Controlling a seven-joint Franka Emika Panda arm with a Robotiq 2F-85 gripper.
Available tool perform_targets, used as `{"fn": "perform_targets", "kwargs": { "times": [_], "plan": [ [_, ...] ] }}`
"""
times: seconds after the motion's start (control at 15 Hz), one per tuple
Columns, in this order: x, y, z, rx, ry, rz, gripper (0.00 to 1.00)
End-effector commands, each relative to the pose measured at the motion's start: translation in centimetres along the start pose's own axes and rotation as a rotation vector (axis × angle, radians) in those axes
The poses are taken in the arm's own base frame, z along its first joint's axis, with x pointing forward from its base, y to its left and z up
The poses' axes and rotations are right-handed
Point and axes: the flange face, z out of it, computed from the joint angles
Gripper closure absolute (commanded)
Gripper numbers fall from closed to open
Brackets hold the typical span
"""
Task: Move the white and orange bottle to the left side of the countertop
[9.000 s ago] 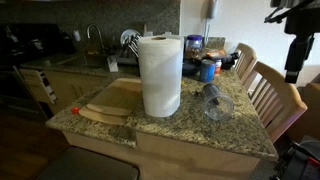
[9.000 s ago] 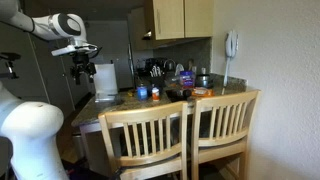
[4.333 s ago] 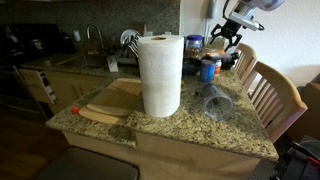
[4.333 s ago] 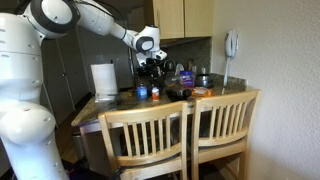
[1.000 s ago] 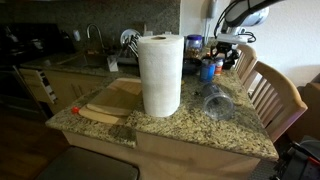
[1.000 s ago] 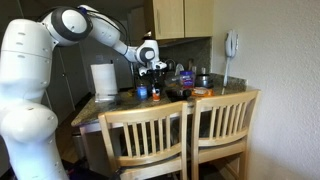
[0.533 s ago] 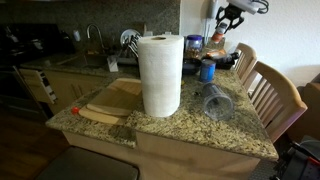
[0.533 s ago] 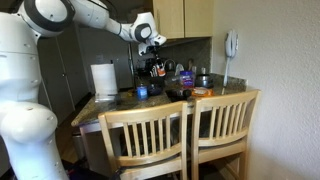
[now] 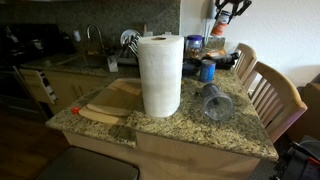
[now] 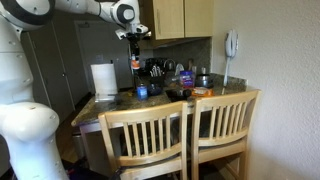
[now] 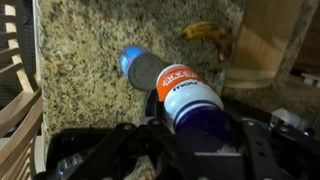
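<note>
The robot will set the white and orange bottle down with its gripper on the countertop [image 9: 244,105] between the clear glass jar and the wooden chair.
My gripper [image 11: 192,118] is shut on the white and orange bottle [image 11: 184,92], which fills the middle of the wrist view with its orange band pointing away from me. In both exterior views the gripper [image 9: 221,17] [image 10: 133,40] hangs high above the back of the speckled granite countertop [image 9: 232,132] [image 10: 115,104], with the bottle [image 9: 217,31] [image 10: 135,63] dangling below it, well clear of the surface.
A tall paper towel roll [image 9: 160,75] [image 10: 103,80] stands mid-counter. A clear glass jar [image 9: 212,102] lies on its side. A blue container [image 9: 207,69] [image 11: 140,68] sits below the gripper. A banana [image 11: 208,35], a wooden cutting board [image 9: 115,100] and wooden chairs [image 9: 272,95] are around.
The gripper has risen from counter height with the bottle in it and drifted toward the paper towel roll's side. The blue container stays on the counter.
</note>
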Motion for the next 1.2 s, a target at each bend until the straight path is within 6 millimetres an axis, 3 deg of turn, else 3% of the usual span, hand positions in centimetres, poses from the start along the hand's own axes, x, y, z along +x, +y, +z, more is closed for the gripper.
{"fn": "perform_targets", "kwargs": {
  "times": [0.0, 0.27, 0.53, 0.8, 1.13],
  "plan": [
    [-4.8, -1.1, 3.4, -0.137, -0.090, -0.124, 0.70],
    [-9.2, -2.9, 7.7, -0.332, -0.110, -0.272, 0.70],
    [-11.9, -3.5, 10.4, -0.480, -0.097, -0.406, 0.70],
    [-12.7, -3.1, 11.4, -0.546, -0.102, -0.463, 0.70],
    [-12.0, -0.7, 12.0, -0.492, -0.340, -0.507, 0.70]
  ]
}}
